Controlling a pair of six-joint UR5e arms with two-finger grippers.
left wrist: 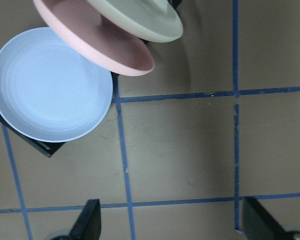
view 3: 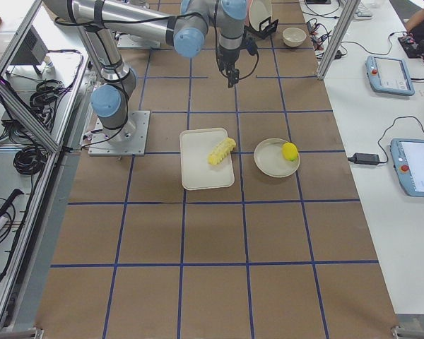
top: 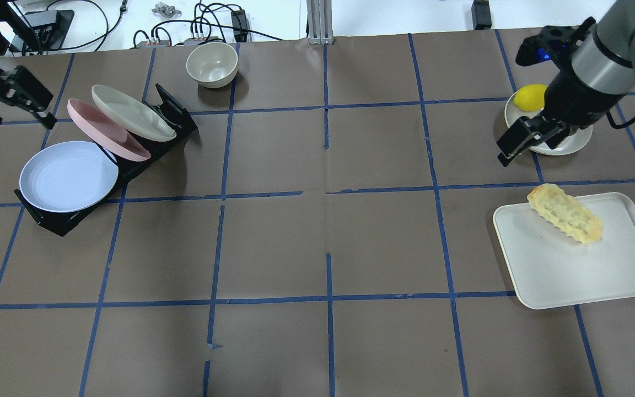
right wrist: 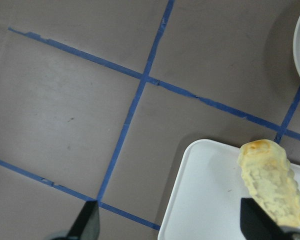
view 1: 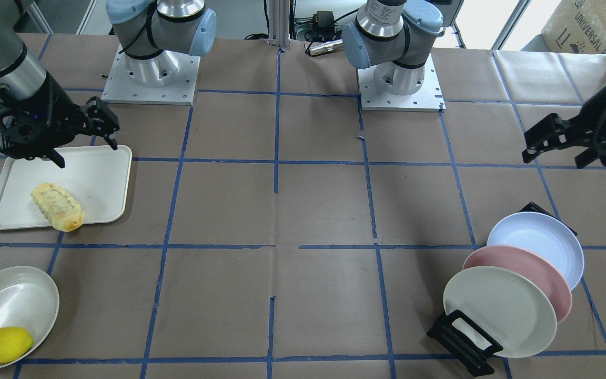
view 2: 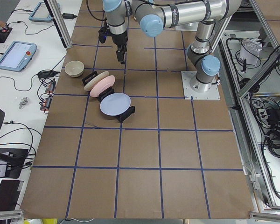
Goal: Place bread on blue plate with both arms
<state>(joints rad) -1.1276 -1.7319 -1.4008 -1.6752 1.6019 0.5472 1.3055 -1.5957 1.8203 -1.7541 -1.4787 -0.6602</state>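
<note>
I will close my right gripper across the middle of the bread (view 1: 56, 205) (right wrist: 274, 189) on the white tray, with the browned end of the bread sticking out.
The bread (top: 565, 214) lies on a white tray (top: 587, 275); it also shows in the front view (view 1: 57, 206) and the right wrist view (right wrist: 271, 182). My right gripper (top: 535, 144) hovers open and empty just beyond the tray's far edge, apart from the bread. The blue plate (top: 68, 175) leans in a black rack (top: 179, 118) at the left; it also shows in the front view (view 1: 537, 245) and the left wrist view (left wrist: 50, 84). My left gripper (top: 17, 113) is open and empty, raised beyond the rack.
A pink plate (top: 105, 129) and a cream plate (top: 133, 113) stand in the same rack behind the blue one. A lemon (top: 529, 96) lies in a white dish (top: 571, 144) under my right wrist. A cream bowl (top: 211, 64) stands at the far edge.
</note>
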